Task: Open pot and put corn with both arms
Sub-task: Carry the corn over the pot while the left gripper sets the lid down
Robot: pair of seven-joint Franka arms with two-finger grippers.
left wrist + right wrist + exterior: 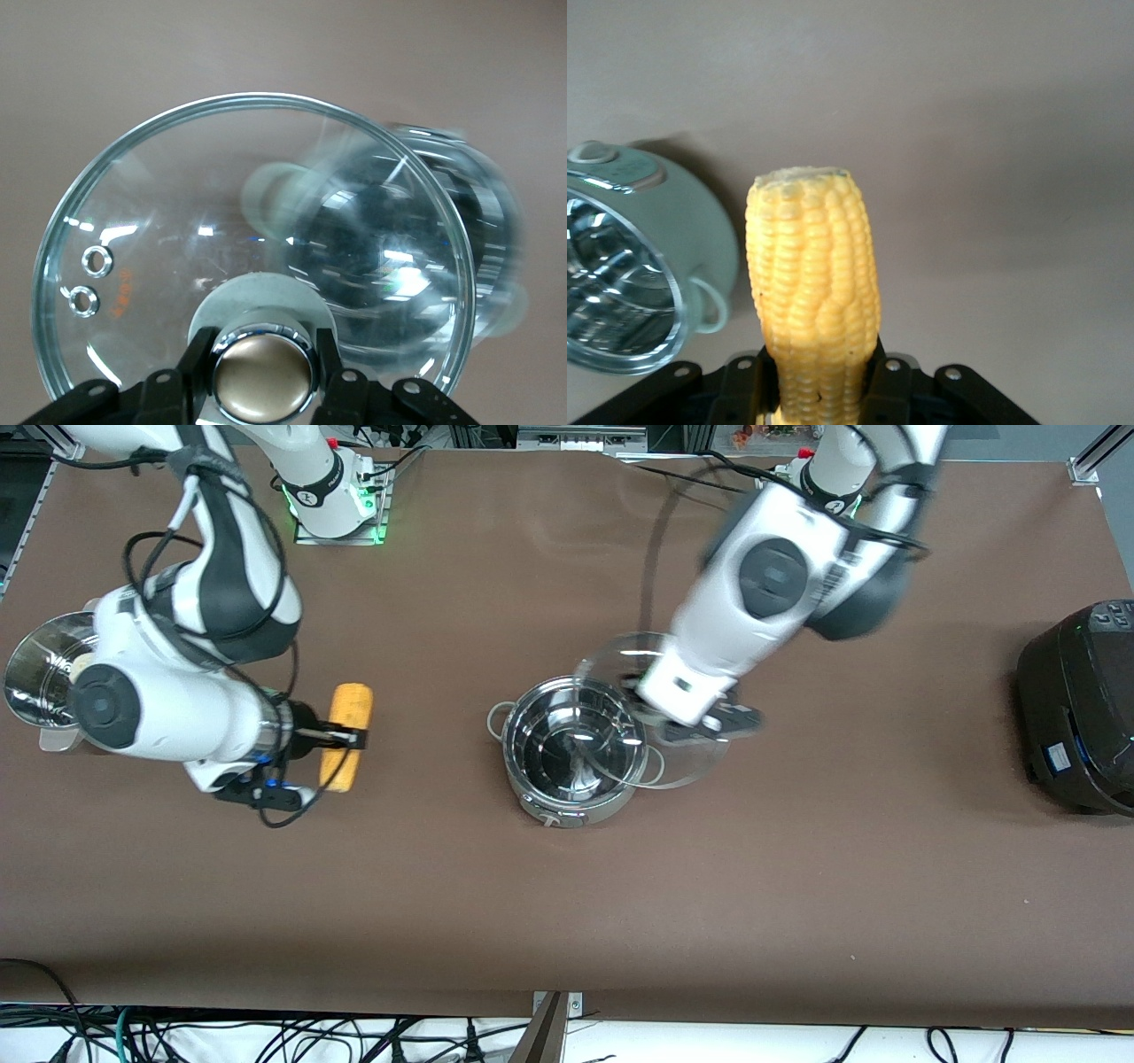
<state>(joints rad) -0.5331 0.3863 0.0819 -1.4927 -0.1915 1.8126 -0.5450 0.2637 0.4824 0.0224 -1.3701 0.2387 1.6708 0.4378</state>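
Note:
My left gripper should release the glass lid onto the brown tabletop (804, 740), in the spot that lies between the steel pot and the black cooker.
The steel pot (576, 808) stands open at the middle of the table. My left gripper (700, 724) is shut on the knob (264, 376) of the glass lid (611, 660) and holds it tilted in the air, partly over the pot's rim on the left arm's side. In the left wrist view the pot (483, 208) shows blurred through the lid (177, 221). My right gripper (341, 737) is shut on the yellow corn (348, 707), toward the right arm's end from the pot. In the right wrist view the corn (815, 274) sticks out between the fingers, with the pot (700, 243) off to one side.
A steel pot with pale handles (40, 673) sits at the right arm's end of the table, partly hidden by the right arm. A large black cooker (1076, 708) stands at the left arm's end. Brown tabletop (567, 903) lies between the pot and the front edge.

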